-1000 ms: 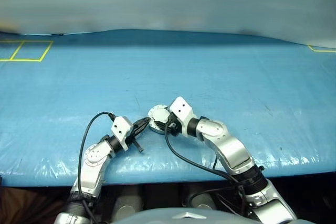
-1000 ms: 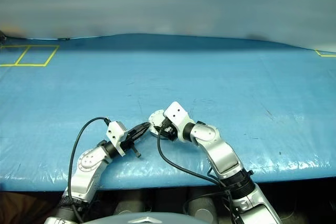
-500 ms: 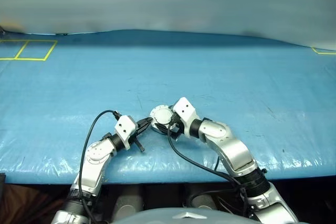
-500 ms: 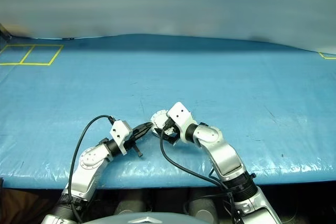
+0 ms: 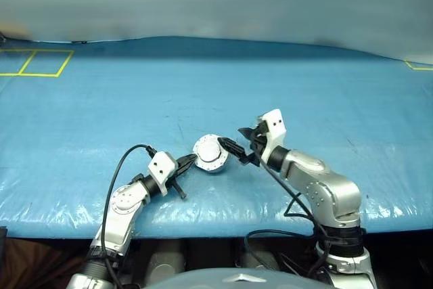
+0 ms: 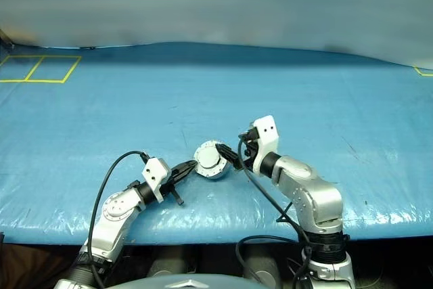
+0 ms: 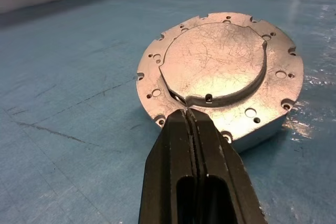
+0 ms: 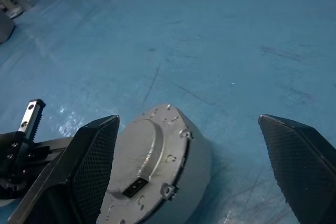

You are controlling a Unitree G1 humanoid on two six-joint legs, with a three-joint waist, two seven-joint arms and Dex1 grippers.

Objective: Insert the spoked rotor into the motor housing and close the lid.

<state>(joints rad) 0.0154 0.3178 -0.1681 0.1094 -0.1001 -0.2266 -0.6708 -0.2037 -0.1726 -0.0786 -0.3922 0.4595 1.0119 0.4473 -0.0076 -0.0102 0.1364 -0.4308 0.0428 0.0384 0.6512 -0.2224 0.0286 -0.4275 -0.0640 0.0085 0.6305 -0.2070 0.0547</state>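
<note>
My left gripper's closed fingers only touch the rim of the motor housing, so my right gripper should grip the opposite side (image 5: 224,160), lift the housing and pass it across.
The motor housing (image 5: 209,154) leans toward my left gripper near the table's front edge as a closed silver puck. The lid (image 7: 220,72) covers it, showing a scratched metal back with a raised round centre and small holes around the rim. The spoked rotor is hidden. My left gripper (image 5: 191,161) is shut with nothing in it, and its tips (image 7: 187,115) rest at the lid's near-left rim. My right gripper (image 5: 239,142) stands wide open just right of the puck, apart from it. In the right wrist view its fingers (image 8: 97,145) flank the puck (image 8: 152,166).
Blue plastic sheeting (image 5: 270,79) covers the whole table, with free room beyond and to both sides of the puck. Yellow tape squares (image 5: 34,64) mark the far left corner. The table's front edge (image 5: 223,218) runs close behind both grippers.
My right gripper has let go of the puck, opened wide and drawn away to the right and a little up, rolling its wrist. The left gripper kept its place.
</note>
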